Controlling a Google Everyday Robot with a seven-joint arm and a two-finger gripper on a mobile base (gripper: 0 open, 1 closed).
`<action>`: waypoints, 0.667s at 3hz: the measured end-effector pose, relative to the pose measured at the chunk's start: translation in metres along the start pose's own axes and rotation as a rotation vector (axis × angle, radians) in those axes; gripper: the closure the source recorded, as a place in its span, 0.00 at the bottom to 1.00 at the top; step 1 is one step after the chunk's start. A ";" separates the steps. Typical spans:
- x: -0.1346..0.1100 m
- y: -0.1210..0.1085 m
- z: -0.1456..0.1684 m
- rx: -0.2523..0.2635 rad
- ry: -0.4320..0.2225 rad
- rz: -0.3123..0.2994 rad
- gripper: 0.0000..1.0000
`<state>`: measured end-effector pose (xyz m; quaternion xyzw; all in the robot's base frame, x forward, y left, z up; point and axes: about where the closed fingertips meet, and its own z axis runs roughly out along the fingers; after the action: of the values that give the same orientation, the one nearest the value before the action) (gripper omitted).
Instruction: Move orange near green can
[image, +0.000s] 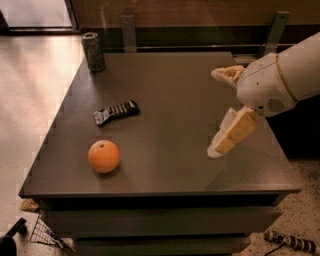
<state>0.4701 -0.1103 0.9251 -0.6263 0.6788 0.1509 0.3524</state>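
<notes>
Next, my gripper closes around the orange's middle (104, 156), since the orange needs to go near the green can.
The orange (104, 156) sits on the dark table (170, 100) near its front left corner. The green can (93, 51) stands upright at the table's far left corner, well apart from the orange. My gripper (214, 112) hangs over the right half of the table, far to the right of the orange. Its two cream fingers (235, 131) are spread wide and hold nothing.
A flat black ridged bar (116, 112) lies between the orange and the can. Two metal posts stand behind the table's far edge. The floor lies to the left; a wire object (42, 232) and a small tool (292, 241) lie on it in front of the table.
</notes>
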 end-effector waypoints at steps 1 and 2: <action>-0.027 0.011 0.039 -0.078 -0.199 0.015 0.00; -0.045 0.021 0.064 -0.149 -0.332 0.044 0.00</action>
<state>0.4675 -0.0319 0.9048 -0.6022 0.6117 0.3098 0.4089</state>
